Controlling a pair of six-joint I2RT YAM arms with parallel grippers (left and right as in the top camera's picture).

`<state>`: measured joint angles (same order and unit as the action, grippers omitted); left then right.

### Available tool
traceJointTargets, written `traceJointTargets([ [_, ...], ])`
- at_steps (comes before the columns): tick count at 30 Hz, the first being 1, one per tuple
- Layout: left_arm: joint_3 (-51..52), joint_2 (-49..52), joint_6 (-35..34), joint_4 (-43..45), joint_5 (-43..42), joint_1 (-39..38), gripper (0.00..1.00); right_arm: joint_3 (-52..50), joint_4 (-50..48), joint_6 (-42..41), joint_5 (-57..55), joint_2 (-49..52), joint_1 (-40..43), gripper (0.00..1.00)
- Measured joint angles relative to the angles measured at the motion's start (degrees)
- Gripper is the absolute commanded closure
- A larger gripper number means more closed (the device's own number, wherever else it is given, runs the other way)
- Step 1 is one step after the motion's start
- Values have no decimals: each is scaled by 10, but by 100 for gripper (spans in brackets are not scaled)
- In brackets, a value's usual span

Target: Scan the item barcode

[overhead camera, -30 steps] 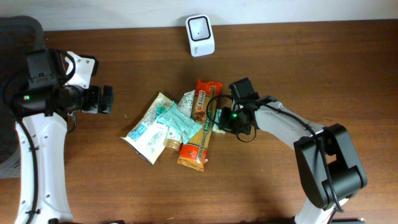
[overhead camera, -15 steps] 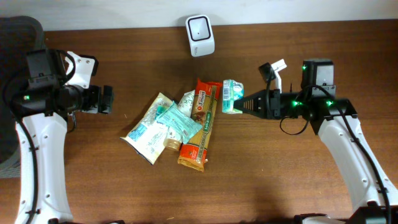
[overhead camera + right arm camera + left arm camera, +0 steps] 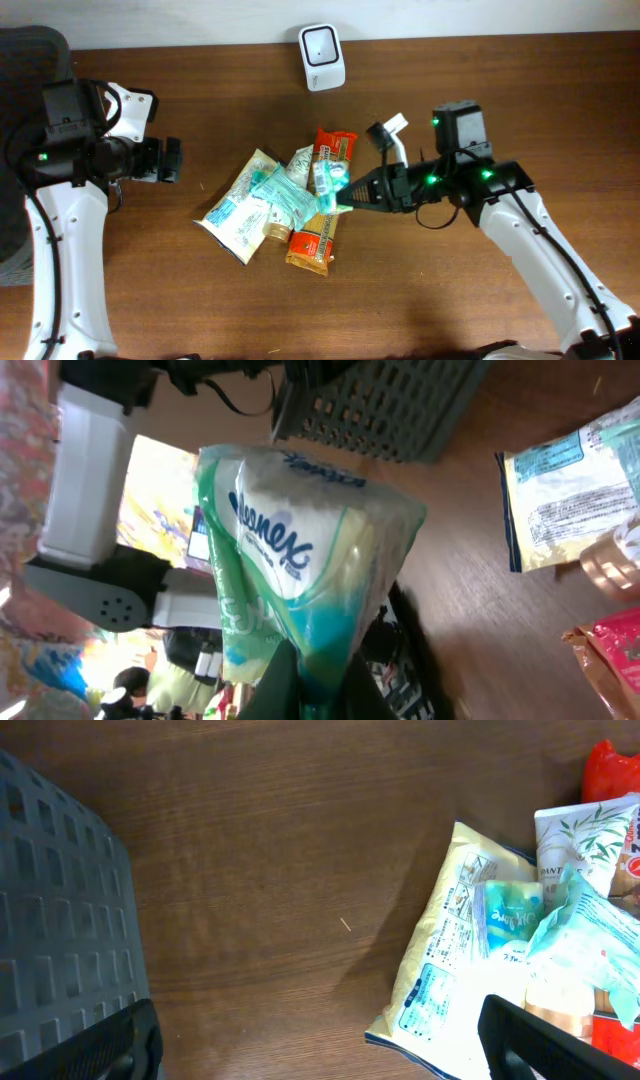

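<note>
I need to drop the tissue pack from my right gripper on the bare wood (image 3: 490,200) below its arm, away from the pile. The pack now hangs over the pile of packets.
The item, a green-and-white Kleenex tissue pack (image 3: 329,181), hangs over the pile of packets with my right gripper (image 3: 350,195) shut on its end. In the right wrist view the tissue pack (image 3: 300,550) fills the middle, and the right gripper (image 3: 312,675) pinches its lower seam; no barcode shows on the visible face. The white scanner (image 3: 322,44) stands at the table's far edge, well beyond the pack. My left gripper (image 3: 166,160) stays open at the left, apart from the pile; in its own view the left gripper (image 3: 320,1050) has bare wood and a corner of the cream pouch between its fingers.
The pile holds a cream pouch (image 3: 238,205), a red-and-orange snack bar (image 3: 322,200), a teal packet (image 3: 285,195) and a white sachet (image 3: 585,845). A grey mesh basket (image 3: 55,920) stands left of the left arm.
My right gripper lifted the tissue pack off the pile, swung it out to the right, and has now carried it back left over the pile. The left arm has not moved.
</note>
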<state>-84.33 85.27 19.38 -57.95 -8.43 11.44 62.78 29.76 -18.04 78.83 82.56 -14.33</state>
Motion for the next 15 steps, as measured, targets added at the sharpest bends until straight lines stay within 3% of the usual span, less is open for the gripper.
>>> traceJointTargets([
  [5, 0, 0, 0, 0, 0, 0, 1, 0, 21, 9, -47, 0, -15, 96],
  [10, 0, 0, 0, 0, 0, 0, 1, 0, 28, 33, -163, 0, -15, 96],
  [15, 0, 0, 0, 0, 0, 0, 1, 0, 121, 63, -294, 0, -15, 96],
])
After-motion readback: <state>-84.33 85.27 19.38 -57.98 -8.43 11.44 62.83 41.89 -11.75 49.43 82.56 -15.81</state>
